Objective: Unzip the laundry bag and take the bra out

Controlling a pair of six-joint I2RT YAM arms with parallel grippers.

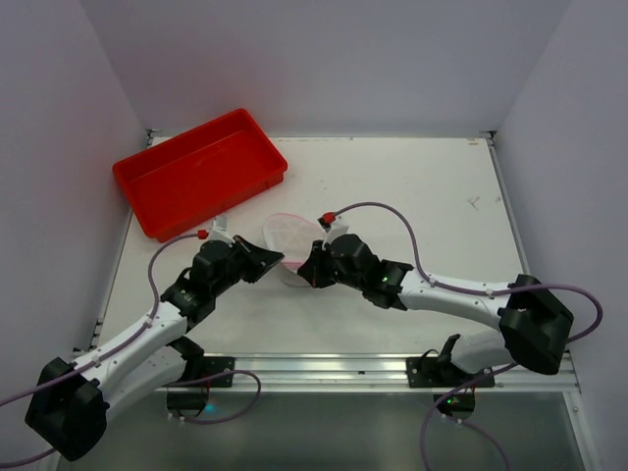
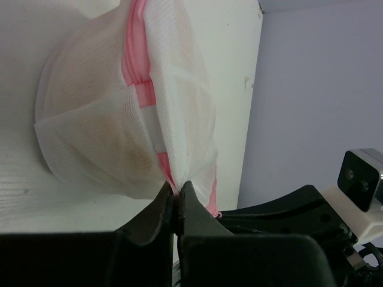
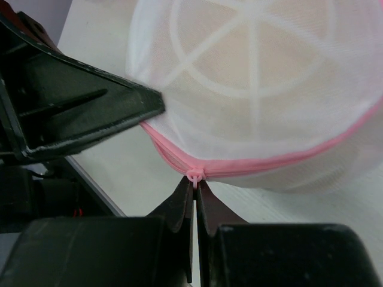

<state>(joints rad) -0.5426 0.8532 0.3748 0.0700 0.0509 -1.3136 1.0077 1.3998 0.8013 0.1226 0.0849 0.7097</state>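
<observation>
I can see my left gripper pinching folded mesh beside the laundry bag's pink rim, so it should open and grab the rim itself (image 2: 137, 57) before my right gripper draws the zipper pull.
The laundry bag (image 1: 289, 238), a round white mesh pouch with a pink zipper rim, is held between both grippers at mid-table. My left gripper (image 1: 278, 263) is shut on the bag's mesh edge beside the pink rim (image 2: 175, 190). My right gripper (image 1: 302, 268) is shut on the pink zipper pull (image 3: 195, 177), and the zipper line (image 3: 287, 161) looks closed. The bag fills the left wrist view (image 2: 119, 119) and the right wrist view (image 3: 257, 89). A beige-peach tint of the bra (image 3: 239, 66) shows faintly through the mesh; its shape is hidden.
A red plastic tray (image 1: 199, 172) stands at the back left, empty. White walls enclose the table on three sides. A metal rail (image 1: 324, 368) runs along the near edge by the arm bases.
</observation>
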